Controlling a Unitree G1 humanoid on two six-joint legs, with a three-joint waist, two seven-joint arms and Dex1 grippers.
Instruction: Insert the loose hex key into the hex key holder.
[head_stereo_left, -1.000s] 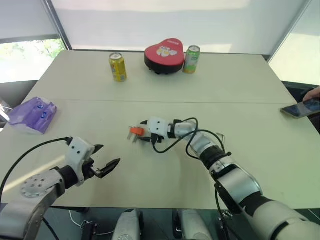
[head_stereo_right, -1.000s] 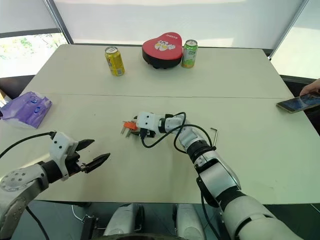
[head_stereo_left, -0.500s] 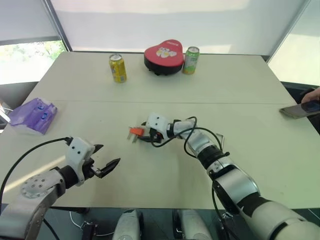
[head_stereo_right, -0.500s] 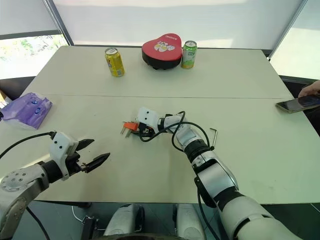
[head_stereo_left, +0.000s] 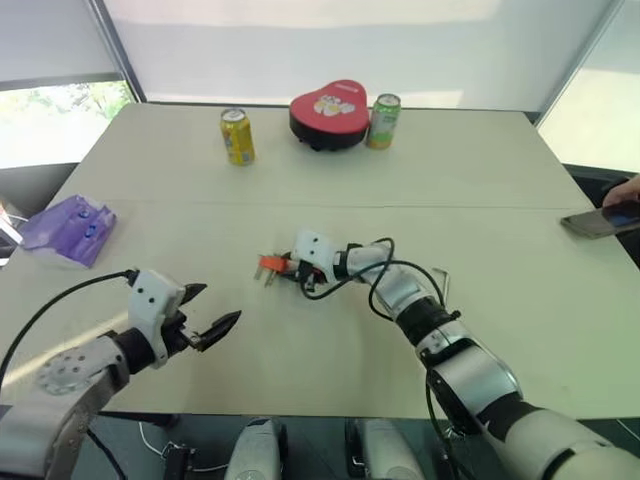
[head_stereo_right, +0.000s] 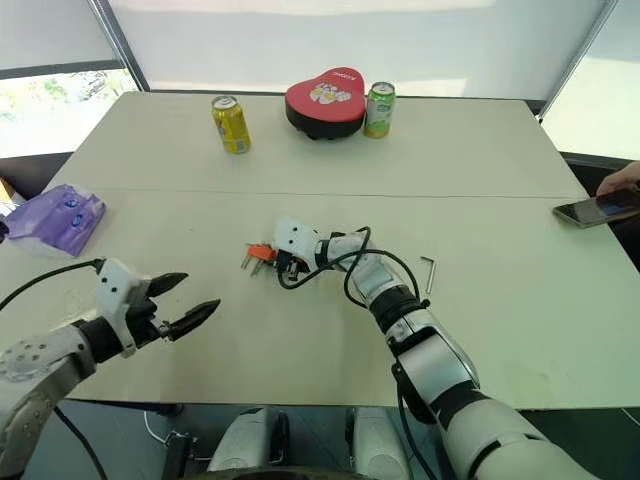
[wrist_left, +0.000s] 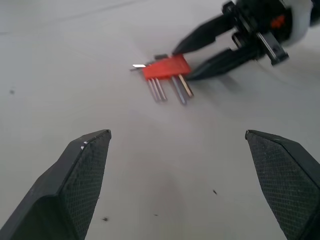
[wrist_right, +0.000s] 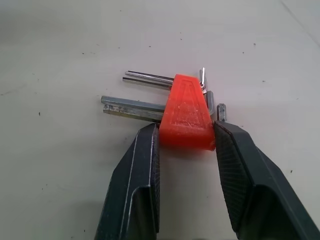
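The robot's right gripper should hand the hex key holder, which is now lying mid-table, over to the left gripper in mid-air (head_stereo_left: 325, 204) in front of the red heart-shaped tin.
The hex key holder (wrist_right: 186, 115) is a small orange block with short silver keys sticking out, lying mid-table (head_stereo_left: 270, 264). My right gripper (wrist_right: 185, 126) reaches in from the right, and both black fingers (wrist_right: 142, 165) press against the block's sides, so it is shut on it. The loose hex key (head_stereo_right: 428, 272), a thin grey L-shaped rod, lies flat on the table right of that arm, apart from everything. My left gripper (head_stereo_left: 222, 303) hovers open and empty near the front left, well short of the holder (wrist_left: 166, 68).
At the back stand a yellow can (head_stereo_left: 237, 135), a red heart-shaped tin (head_stereo_left: 328, 112) and a green can (head_stereo_left: 383, 120). A purple packet (head_stereo_left: 68, 228) lies at the left edge. A phone (head_stereo_left: 600, 220) rests at the right edge by a person's hand (head_stereo_left: 628, 188).
The right gripper's fingers have closed in onto the orange holder. The left gripper has risen slightly, still open. The holder and loose key have stayed put.
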